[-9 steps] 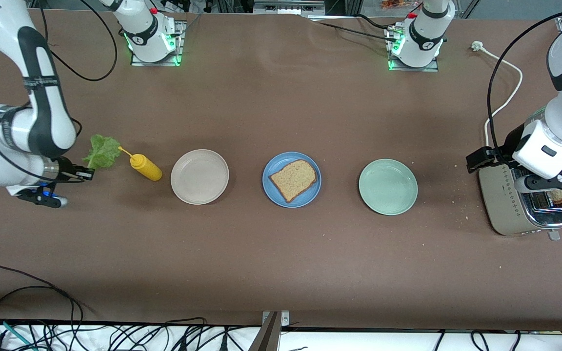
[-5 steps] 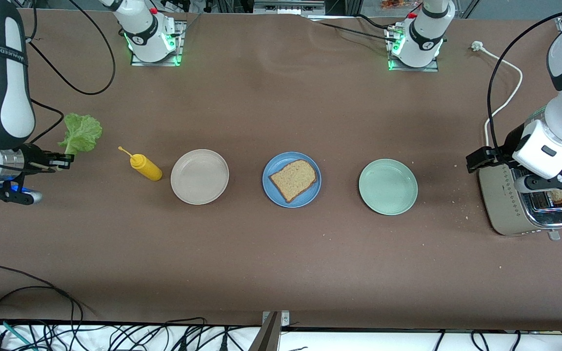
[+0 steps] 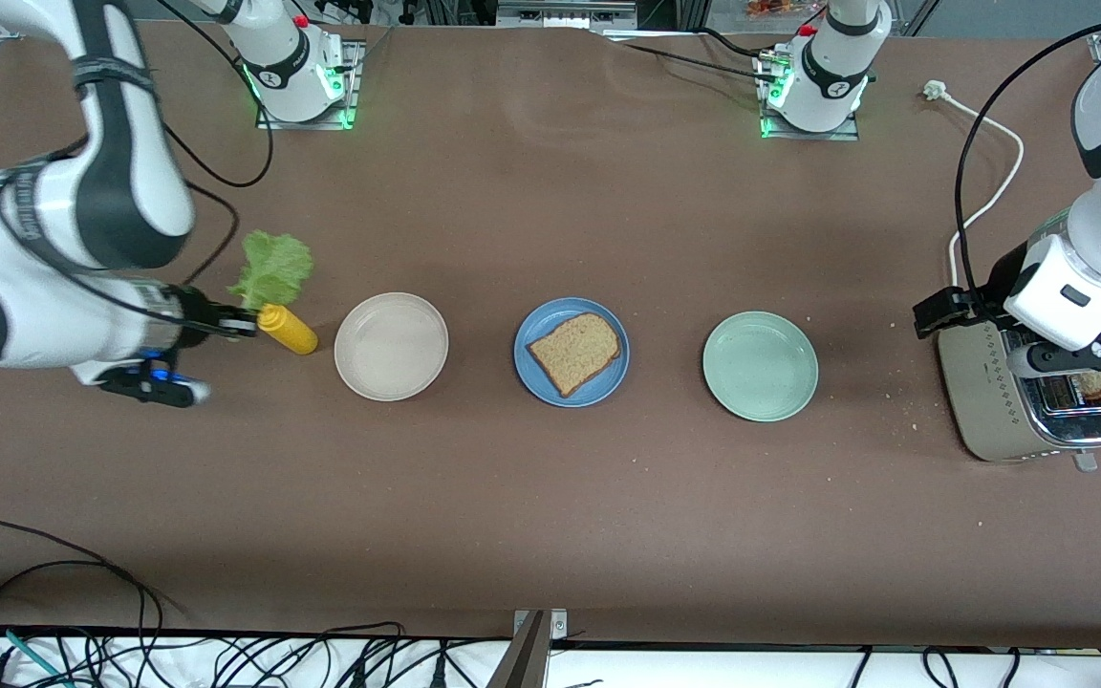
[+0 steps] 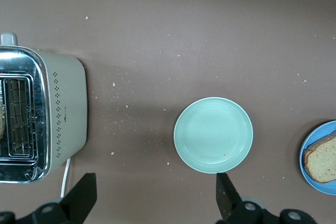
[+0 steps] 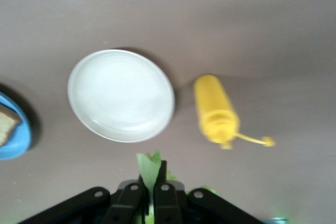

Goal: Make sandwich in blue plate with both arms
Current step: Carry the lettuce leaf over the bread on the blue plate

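Note:
The robot's right gripper will release the lettuce leaf on top of the bread slice on the blue plate point(image 3: 574, 344).
The blue plate point(image 3: 534, 376) lies mid-table with one brown bread slice point(image 3: 576, 351) on it. My right gripper point(image 3: 243, 325) is shut on the stem of a ruffled green lettuce leaf point(image 3: 271, 268) and hangs over the yellow bottle's nozzle. In the right wrist view the lettuce point(image 5: 148, 167) is pinched in the right gripper point(image 5: 152, 182), with the blue plate point(image 5: 16, 139) at the frame's edge. Another bread slice point(image 3: 1100, 382) sticks out of the toaster. My left gripper point(image 3: 1083, 357) waits open over the toaster, and the left wrist view shows nothing inside the left gripper point(image 4: 155, 203).
A yellow squeeze bottle point(image 3: 288, 330) lies beside a beige plate point(image 3: 350, 320) toward the right arm's end. A pale green plate point(image 3: 760, 366) sits between the blue plate and the silver toaster point(image 3: 1000, 411). A white power cord point(image 3: 985, 143) runs from the toaster toward the left arm's base.
My right gripper has carried the lettuce from the table's end toward the middle, and it is now over the yellow bottle. The left arm has not moved.

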